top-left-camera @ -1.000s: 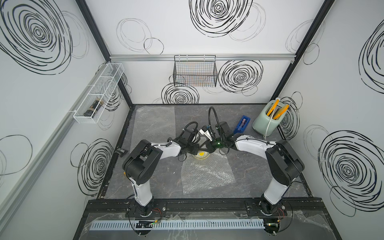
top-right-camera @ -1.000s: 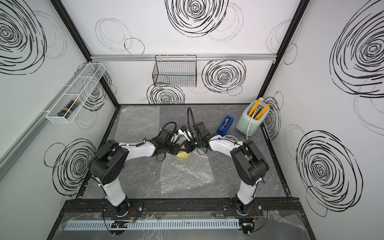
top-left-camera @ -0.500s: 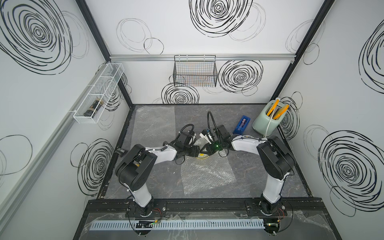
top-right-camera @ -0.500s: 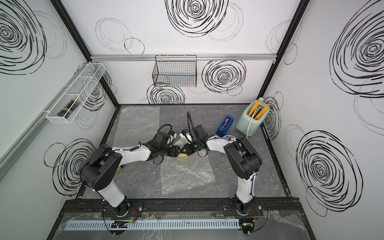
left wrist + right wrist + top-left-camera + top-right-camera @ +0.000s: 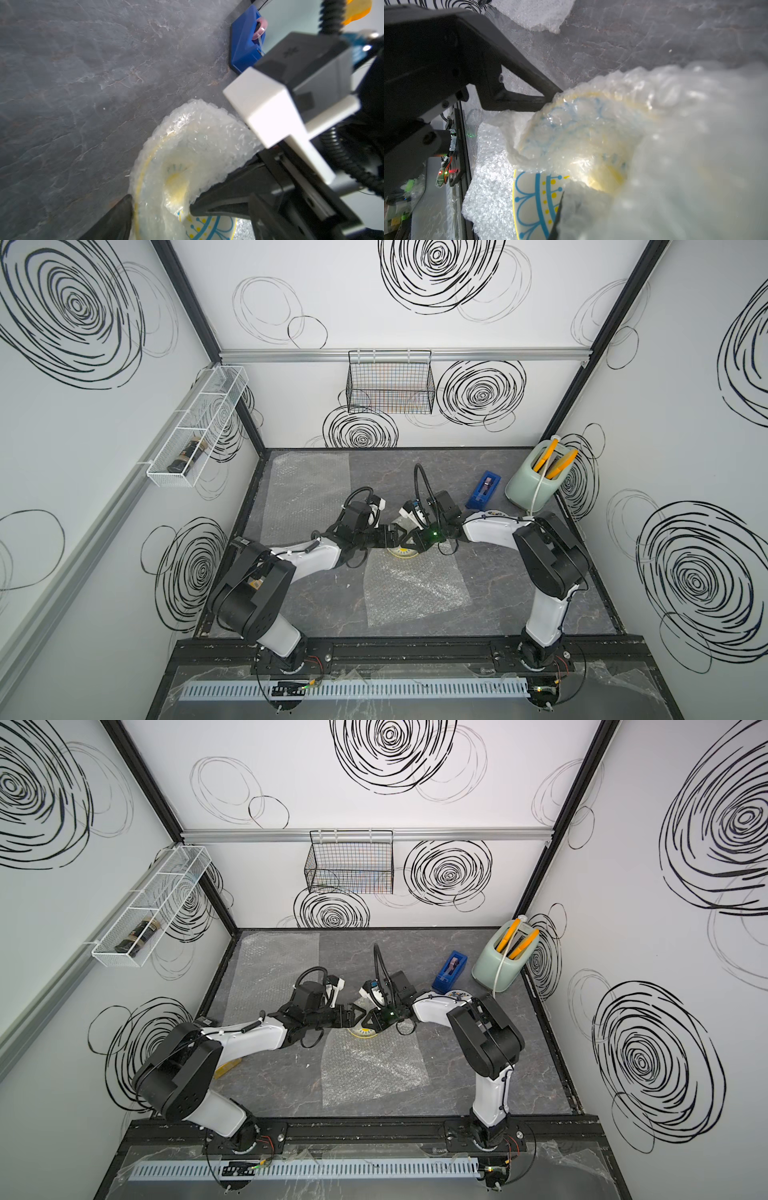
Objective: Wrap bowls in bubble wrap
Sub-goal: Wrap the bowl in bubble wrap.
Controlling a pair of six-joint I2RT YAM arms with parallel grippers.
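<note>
The folded wrap is held over the bowl by my right gripper alone, so my left gripper will pinch the wrapped rim (image 5: 138, 192) before my right gripper moves away.
The cream bowl (image 5: 401, 554) with yellow centre and teal marks sits on the far end of a bubble wrap sheet (image 5: 415, 591), under both grippers. The sheet's far edge is folded over the bowl (image 5: 193, 145), covering most of its inside. My left gripper (image 5: 160, 202) is open, one finger outside the wrapped rim and one over the bowl's inside. My right gripper (image 5: 564, 199) is shut on the folded wrap, which bunches up close to its camera. A second bowl (image 5: 457, 994) peeks out behind the right arm. Another bubble wrap sheet (image 5: 307, 489) lies flat at the back left.
A blue tape dispenser (image 5: 483, 489) and a pale green toaster (image 5: 534, 485) stand at the back right. A black wire basket (image 5: 390, 385) hangs on the back wall, and a white wire shelf (image 5: 197, 431) on the left wall.
My left gripper's jaws have opened wide over the wrapped rim, and the gripper has risen. The right gripper stays shut but has moved down.
</note>
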